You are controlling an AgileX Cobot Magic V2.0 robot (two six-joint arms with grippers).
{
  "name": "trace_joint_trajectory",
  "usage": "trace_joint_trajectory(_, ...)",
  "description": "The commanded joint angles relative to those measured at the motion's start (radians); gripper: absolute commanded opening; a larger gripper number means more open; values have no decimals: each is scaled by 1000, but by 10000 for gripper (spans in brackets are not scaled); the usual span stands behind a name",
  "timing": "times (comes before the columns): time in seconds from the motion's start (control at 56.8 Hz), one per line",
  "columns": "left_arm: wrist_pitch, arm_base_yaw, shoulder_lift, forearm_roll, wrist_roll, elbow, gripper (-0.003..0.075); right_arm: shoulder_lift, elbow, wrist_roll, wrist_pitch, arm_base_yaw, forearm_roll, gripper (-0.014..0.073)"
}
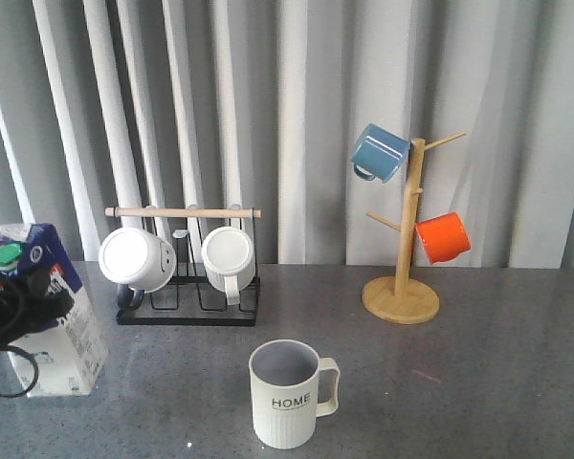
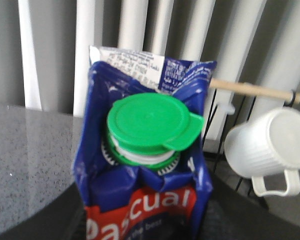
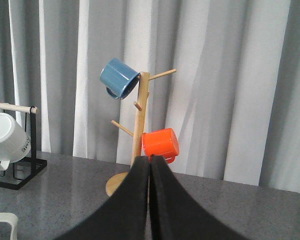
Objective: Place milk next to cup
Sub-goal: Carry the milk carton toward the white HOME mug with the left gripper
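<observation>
My left gripper is going to set the milk down on the table (image 1: pixel 207 423) close beside the cup, on the side opposite the cup's handle, and let go.
The milk (image 1: pixel 50 316) is a blue and white carton with a green cap, held slightly tilted just above the far left of the table. My left gripper (image 1: pixel 17 306) is shut on its upper part. In the left wrist view the milk (image 2: pixel 146 150) fills the middle, with my dark fingers (image 2: pixel 35 220) on either side of its red "Pascual" band. The cup (image 1: pixel 287 392), cream-white and ribbed with "HOME" lettering, stands at the front centre, well to the right of the carton, handle to the right. My right gripper (image 3: pixel 150 159) is shut and empty, out of the front view.
A black wire rack (image 1: pixel 187 308) with a wooden bar holds two plain white mugs (image 1: pixel 139 258) behind the gap between carton and cup. A wooden mug tree (image 1: pixel 402 287) at the back right carries a blue mug (image 1: pixel 379 153) and an orange mug (image 1: pixel 442 237). Grey curtains hang behind.
</observation>
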Motion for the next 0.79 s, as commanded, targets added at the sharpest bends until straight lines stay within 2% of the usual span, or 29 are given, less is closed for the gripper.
trace_joint_trajectory(0.0, -113, -78, -73, -338, 304, -50, -7, -2, -27, -8, -66, -6, -3, -8)
trace_joint_trajectory(0.106, -162, -181, -59, -712, 621, -91, -6, -2, -27, -8, -67, -6, -3, -8)
trace_joint_trajectory(0.159, -195, -244, -45, -829, 745, -118, -6, -2, -27, -8, -66, -6, -3, -8)
trace_joint_trajectory(0.211, -207, -293, -31, -893, 797, -142, -6, -2, -27, -8, -67, -6, -3, -8)
trace_joint_trajectory(0.44, -196, -434, 55, -884, 785, -227, -6, -2, -27, -8, -67, -6, -3, -8)
trace_joint_trajectory(0.546, -187, -463, 103, -859, 782, -242, -6, -2, -27, -8, -67, -6, -3, -8)
trace_joint_trajectory(0.775, -177, -493, 177, -807, 680, -249, -6, -2, -27, -8, -67, -6, -3, -8)
